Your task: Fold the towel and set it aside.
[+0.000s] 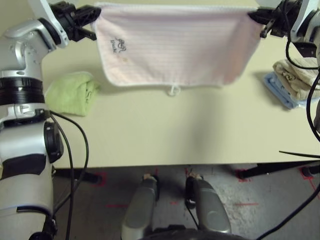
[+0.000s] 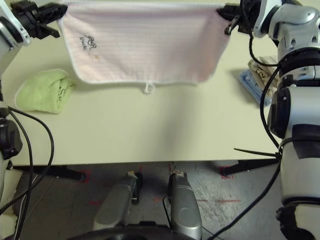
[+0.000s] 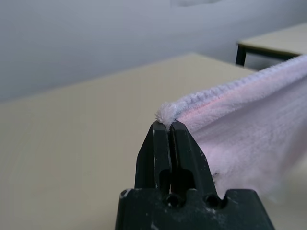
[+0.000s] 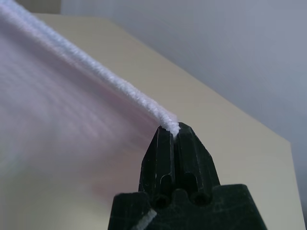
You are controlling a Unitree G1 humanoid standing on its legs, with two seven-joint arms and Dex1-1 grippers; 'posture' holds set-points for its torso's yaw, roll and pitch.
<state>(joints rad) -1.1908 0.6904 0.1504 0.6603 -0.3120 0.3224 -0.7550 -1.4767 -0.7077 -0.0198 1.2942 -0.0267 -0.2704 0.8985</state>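
Observation:
Next, I let go of the corner of the pale pink towel that my left gripper has, on top of that towel's other half [image 1: 128, 98], beside the light green towel.
The pale pink towel [image 1: 175, 45] with white edging hangs stretched in the air above the far part of the table, unfolded, its dark motif [image 1: 118, 46] at the left and a small white loop [image 1: 173, 90] dangling from the lower edge. My left gripper [image 1: 94, 15] is shut on the towel's upper left corner [image 3: 165, 114]. My right gripper [image 1: 254, 17] is shut on the upper right corner [image 4: 170, 125]. Both pairs of jaws are pressed together on the white edging.
A rolled light green towel [image 1: 72, 92] lies on the table [image 1: 165, 135] at the left. Beige and blue folded towels [image 1: 292, 77] are stacked at the right edge. Black cables [image 1: 75, 160] hang by both arms. Another table [image 3: 273, 45] stands behind.

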